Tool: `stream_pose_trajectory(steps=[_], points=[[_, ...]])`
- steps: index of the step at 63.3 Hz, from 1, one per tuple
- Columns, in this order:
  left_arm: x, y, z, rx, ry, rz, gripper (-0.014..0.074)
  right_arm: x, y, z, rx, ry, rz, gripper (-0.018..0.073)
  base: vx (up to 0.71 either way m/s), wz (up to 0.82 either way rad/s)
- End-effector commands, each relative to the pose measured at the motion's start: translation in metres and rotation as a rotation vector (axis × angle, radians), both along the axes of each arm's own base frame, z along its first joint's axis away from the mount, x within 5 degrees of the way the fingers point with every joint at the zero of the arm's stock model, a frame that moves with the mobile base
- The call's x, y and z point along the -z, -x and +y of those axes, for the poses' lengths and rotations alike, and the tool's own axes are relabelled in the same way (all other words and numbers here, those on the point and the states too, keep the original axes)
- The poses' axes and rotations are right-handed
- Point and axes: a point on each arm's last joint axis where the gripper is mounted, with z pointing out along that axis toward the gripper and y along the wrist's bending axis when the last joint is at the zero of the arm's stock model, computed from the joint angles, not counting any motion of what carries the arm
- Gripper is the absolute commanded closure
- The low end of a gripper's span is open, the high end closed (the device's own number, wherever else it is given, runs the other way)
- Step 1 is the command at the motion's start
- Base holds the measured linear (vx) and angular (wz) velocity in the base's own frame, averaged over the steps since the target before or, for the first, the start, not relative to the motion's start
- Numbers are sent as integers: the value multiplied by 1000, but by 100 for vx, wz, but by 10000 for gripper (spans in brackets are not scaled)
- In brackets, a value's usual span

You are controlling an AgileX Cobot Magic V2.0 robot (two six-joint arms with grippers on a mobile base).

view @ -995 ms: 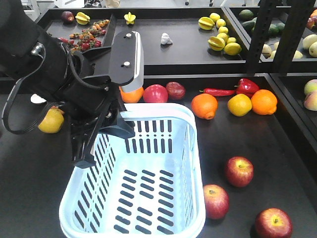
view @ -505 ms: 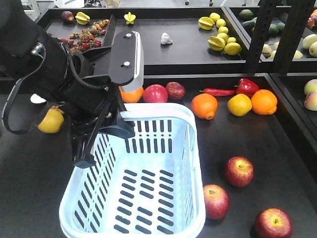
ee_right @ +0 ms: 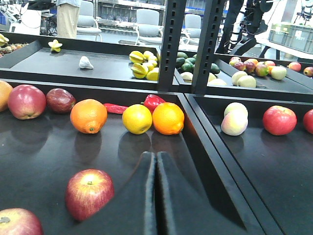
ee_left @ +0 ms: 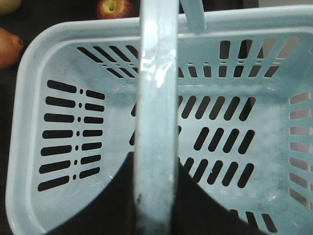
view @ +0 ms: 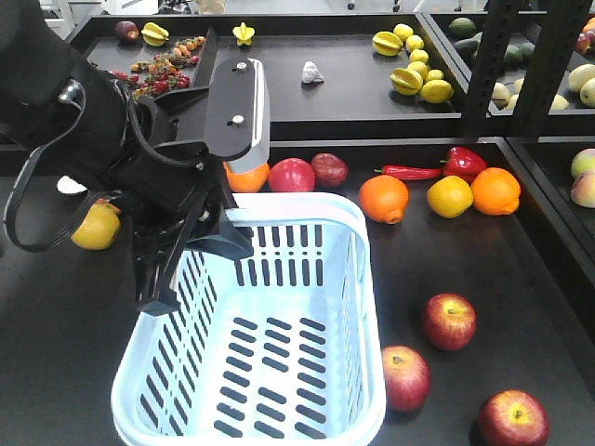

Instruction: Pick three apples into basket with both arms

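Note:
The robot's left gripper should set the basket free on the dark table [view: 244, 351] between the lemon and the red apples.
The pale blue basket [view: 279, 325] hangs above the front centre of the dark table. My left gripper [view: 193, 253] hangs over its back-left rim, shut on the basket's handle [ee_left: 156, 98], which runs between the black fingers [ee_left: 110, 208]. Three red apples lie to the right of the basket: one [view: 449, 321] nearest it, one [view: 405, 376] by its front corner, one [view: 512, 418] at the front right. In the right wrist view my right gripper [ee_right: 155, 155] is shut and empty, low over the table, with an apple [ee_right: 89, 193] to its left and another [ee_right: 17, 223] at the frame's corner.
Behind the basket lie an orange [view: 383, 198], a yellow fruit [view: 449, 195], a second orange [view: 495, 190], red peppers [view: 462, 163] and dark red fruits [view: 292, 175]. A lemon [view: 96, 226] sits behind the left arm. A raised divider [ee_right: 215, 147] bounds the table on the right.

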Motion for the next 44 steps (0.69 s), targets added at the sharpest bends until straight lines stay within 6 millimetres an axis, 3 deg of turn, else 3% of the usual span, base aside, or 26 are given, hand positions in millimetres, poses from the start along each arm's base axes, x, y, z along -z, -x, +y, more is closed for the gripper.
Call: stream_pose_trajectory(steps=[1,29,44], points=[[-24,9,1,-13,102,-69,603,-4,-1,0,0,14,-63,568,0,0],[-21,6,0,-15,98,-61,603,-4,-1,0,0,14,-63,568,0,0],[6,-21,-16,-38,73,-26,603,-4,-1,0,0,14,-63,568,0,0]])
